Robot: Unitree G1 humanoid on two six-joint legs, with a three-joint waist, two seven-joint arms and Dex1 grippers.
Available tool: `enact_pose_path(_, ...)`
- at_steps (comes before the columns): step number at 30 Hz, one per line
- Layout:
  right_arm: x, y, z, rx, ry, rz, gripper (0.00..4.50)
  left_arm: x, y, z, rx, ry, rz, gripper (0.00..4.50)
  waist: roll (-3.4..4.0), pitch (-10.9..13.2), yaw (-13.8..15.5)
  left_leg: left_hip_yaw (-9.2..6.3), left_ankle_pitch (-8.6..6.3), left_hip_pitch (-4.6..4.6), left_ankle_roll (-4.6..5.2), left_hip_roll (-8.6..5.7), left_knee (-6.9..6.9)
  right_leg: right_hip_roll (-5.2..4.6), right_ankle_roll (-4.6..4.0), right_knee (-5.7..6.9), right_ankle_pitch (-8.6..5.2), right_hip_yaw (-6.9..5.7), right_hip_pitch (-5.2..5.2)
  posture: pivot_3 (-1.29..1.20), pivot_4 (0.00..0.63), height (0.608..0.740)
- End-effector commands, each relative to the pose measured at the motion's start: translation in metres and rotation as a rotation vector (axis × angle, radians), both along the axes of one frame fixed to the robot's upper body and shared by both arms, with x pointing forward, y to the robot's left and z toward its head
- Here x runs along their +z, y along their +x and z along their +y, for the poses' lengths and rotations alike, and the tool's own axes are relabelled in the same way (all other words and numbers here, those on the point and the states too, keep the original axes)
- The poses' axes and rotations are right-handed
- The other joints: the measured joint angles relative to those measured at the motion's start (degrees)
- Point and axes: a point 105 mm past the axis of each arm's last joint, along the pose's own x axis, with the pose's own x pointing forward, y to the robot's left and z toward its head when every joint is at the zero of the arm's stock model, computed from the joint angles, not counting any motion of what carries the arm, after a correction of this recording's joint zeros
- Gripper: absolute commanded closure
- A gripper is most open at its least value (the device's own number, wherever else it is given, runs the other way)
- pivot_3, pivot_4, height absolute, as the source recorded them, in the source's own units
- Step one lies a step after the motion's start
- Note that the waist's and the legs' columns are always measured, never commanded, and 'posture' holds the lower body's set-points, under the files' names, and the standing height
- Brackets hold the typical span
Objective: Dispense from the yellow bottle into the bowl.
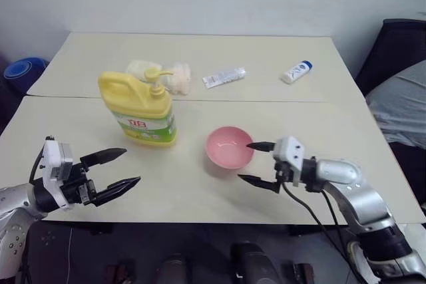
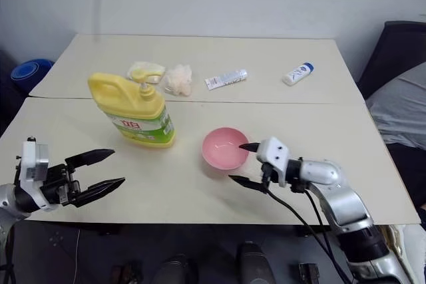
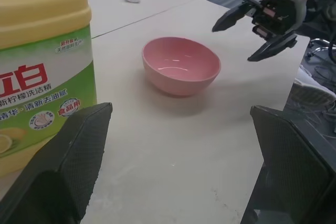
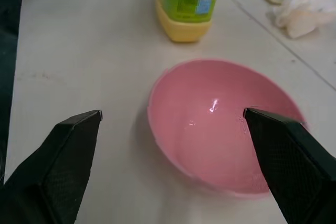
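Note:
Next, my left gripper will go to the pump top (image 1: 154,74) of the yellow bottle and close just over it, ready to press down.
The yellow bottle (image 1: 140,111) stands upright on the table's left half, its pump top up and its green-and-white label facing me. To its right rests the pink bowl (image 1: 229,145), which looks empty and glossy inside (image 4: 226,129). My left gripper (image 1: 132,165) hovers open near the front edge, in front and to the left of the bottle, pointing past its front towards the bowl and touching nothing. Just right of the bowl, my right gripper (image 1: 244,161) is open, its fingers aimed at the rim with nothing between them. The left wrist view shows the bottle's label (image 3: 37,51), the bowl (image 3: 181,64) and the right gripper (image 3: 231,44) beyond.
Behind the bottle lies a pale crumpled bundle (image 1: 174,76). A white tube (image 1: 224,77) and a small white-and-blue tube (image 1: 296,72) lie farther back. A blue object (image 1: 23,71) sits off the table's left, and a dark seat with grey cloth (image 1: 399,98) off its right.

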Motion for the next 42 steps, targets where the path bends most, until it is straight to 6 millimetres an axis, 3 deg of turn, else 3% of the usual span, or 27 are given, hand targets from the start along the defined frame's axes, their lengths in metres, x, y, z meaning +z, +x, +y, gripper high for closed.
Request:
enact_pose_path(1,-0.023,0.000,0.020,0.013,-0.069,0.102,0.00,0.002,-0.001,-0.004,-0.010,0.013,-0.018,0.02,0.00,0.0,0.0,-0.02,0.01,-0.04,-0.02,0.01,0.00,0.01,-0.01,0.00,-0.01,-0.02,-0.03,0.00,0.150,0.740)
enact_pose_path(8,-0.038,0.020,0.038,-0.053,-0.080,0.104,0.00,0.002,-0.001,-0.006,0.002,0.006,-0.011,0.02,-0.01,0.0,-0.3,0.06,-0.01,-0.11,0.02,-0.05,0.03,-0.02,-0.01,-0.02,-0.01,-0.04,-0.07,0.00,0.150,0.740)
enact_pose_path(9,-0.039,0.022,0.039,-0.058,-0.083,0.097,0.18,0.002,-0.001,-0.007,0.002,0.006,-0.011,0.01,-0.01,0.0,-0.4,0.06,-0.01,-0.11,0.02,-0.04,0.06,-0.02,-0.01,0.00,-0.01,-0.05,-0.08,0.00,0.150,0.740)
enact_pose_path(12,-0.042,0.025,0.043,-0.054,-0.107,0.065,0.91,0.002,-0.001,-0.007,0.008,0.001,-0.011,0.00,-0.01,0.0,-0.5,0.04,0.00,-0.09,0.00,0.00,0.03,0.02,-0.01,0.03,-0.01,-0.04,-0.09,0.00,0.150,0.740)
enact_pose_path(19,-0.040,0.028,0.048,-0.028,-0.132,0.020,3.40,0.003,0.001,-0.007,0.012,-0.007,-0.010,0.00,-0.01,0.0,-0.5,0.08,0.00,-0.10,0.00,-0.02,0.01,0.01,-0.01,0.02,-0.01,-0.06,-0.10,0.00,0.150,0.740)
enact_pose_path(23,-0.035,0.031,0.055,0.009,-0.137,0.002,4.48,0.003,0.003,-0.010,0.004,-0.014,-0.015,0.00,-0.14,-0.1,-0.8,0.12,0.00,-0.01,0.00,-0.01,0.01,0.03,-0.01,0.06,-0.01,-0.08,-0.08,0.00,0.150,0.740)
enact_pose_path(28,0.005,0.030,0.067,0.149,-0.142,-0.055,4.48,0.026,0.005,-0.013,-0.019,-0.103,-0.044,0.00,-0.14,-0.1,-0.7,0.09,0.01,-0.05,-0.02,0.02,0.02,0.04,-0.01,0.09,-0.01,-0.07,-0.11,0.00,0.150,0.740)
enact_pose_path(34,0.069,0.036,0.083,0.294,-0.284,-0.231,4.48,0.097,0.009,-0.013,-0.052,-0.198,-0.187,0.00,-0.09,0.0,-0.7,-0.12,0.01,-0.39,-0.02,0.05,0.24,0.00,-0.01,0.32,-0.01,-0.18,-0.31,0.00,0.150,0.740)
enact_pose_path(37,0.096,0.043,0.093,0.318,-0.337,-0.301,4.50,0.139,0.029,-0.006,0.014,-0.244,-0.292,0.63,-0.06,0.0,-0.7,-0.44,0.01,-0.81,-0.04,0.02,0.64,-0.03,-0.01,0.48,0.00,-0.43,-0.48,0.00,0.150,0.740)
enact_pose_path(42,0.111,0.054,0.097,0.322,-0.364,-0.315,4.50,0.161,0.065,-0.006,0.081,-0.144,-0.344,2.12,-0.07,0.0,-0.5,-0.58,0.01,-1.01,-0.03,-0.10,0.75,-0.07,0.00,0.50,0.00,-1.14,-0.50,0.00,0.150,0.740)
